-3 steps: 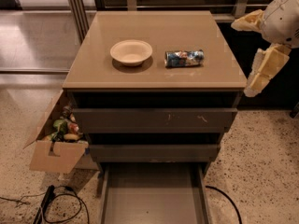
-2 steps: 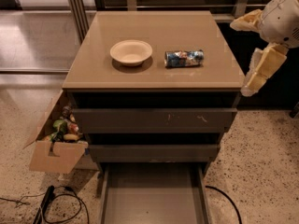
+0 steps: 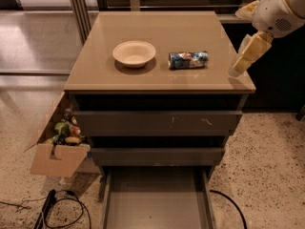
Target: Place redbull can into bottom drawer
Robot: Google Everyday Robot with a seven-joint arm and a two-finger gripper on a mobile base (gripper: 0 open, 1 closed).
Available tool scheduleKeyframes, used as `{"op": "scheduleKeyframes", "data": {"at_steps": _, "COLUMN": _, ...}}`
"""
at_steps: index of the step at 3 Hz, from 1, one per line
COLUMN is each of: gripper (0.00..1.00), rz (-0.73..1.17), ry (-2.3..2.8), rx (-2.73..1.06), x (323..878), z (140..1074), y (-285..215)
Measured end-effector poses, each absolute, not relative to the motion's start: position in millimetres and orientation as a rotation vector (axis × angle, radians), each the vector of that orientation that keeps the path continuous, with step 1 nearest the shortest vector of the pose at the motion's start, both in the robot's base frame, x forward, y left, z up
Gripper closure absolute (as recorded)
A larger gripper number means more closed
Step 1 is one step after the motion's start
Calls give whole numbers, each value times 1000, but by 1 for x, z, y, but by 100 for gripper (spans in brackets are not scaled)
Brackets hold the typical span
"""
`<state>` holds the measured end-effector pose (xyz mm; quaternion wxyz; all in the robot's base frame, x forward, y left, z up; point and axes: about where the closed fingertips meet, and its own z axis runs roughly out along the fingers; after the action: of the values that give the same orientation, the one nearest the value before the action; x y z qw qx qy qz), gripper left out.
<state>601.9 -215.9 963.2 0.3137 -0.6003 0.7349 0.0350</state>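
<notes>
Next, my gripper needs to go to the redbull can's end [image 3: 199,59] that points away from the cream bowl and close there.
The redbull can [image 3: 188,59] lies on its side on the cabinet top [image 3: 157,32], right of centre, blue and silver with reddish markings. The bottom drawer [image 3: 156,202] is pulled out at the bottom of the view, a shallow grey tray with a bare floor. My gripper [image 3: 245,32] hangs at the cabinet's right edge, to the right of the can and apart from it. Its cream fingers [image 3: 250,51] are spread open and hold nothing.
A cream round bowl [image 3: 134,53] sits left of the can. The two upper drawers [image 3: 157,123] are closed. An open cardboard box [image 3: 57,147] with items stands on the floor at the left. Black cables [image 3: 62,209] lie on the floor.
My gripper has shifted slightly left, toward the cabinet's right edge. The can, bowl and drawers have not moved.
</notes>
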Motion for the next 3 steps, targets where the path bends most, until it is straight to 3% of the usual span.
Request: {"op": "scheduleKeyframes", "data": {"at_steps": 3, "gripper": 0, "rz": 144, "ry": 1978, "rx": -1510, "x": 703, "z": 907, "y": -232}}
